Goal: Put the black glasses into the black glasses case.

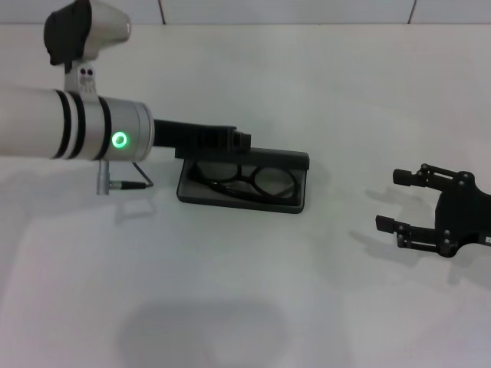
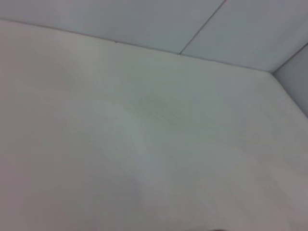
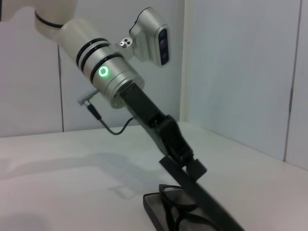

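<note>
The robot's left gripper needs to rise off the lid once it lies shut over the black glasses in the case's tray (image 1: 243, 185).
The black glasses case (image 1: 239, 202) lies open at the table's middle, its lid (image 1: 280, 159) raised at the far side. The black glasses (image 1: 257, 181) lie folded inside it. My left gripper (image 1: 232, 141) reaches in from the left and is shut on the lid's upper edge. The right wrist view shows that gripper (image 3: 186, 161) clamped on the tilted lid (image 3: 208, 201), with the glasses (image 3: 176, 211) in the tray below. My right gripper (image 1: 399, 201) is open and empty, low over the table well right of the case. The left wrist view shows only bare table.
The white table (image 1: 253, 307) runs back to a white wall (image 1: 291, 9). A grey cable plug (image 1: 126, 184) hangs under the left arm's wrist, just left of the case.
</note>
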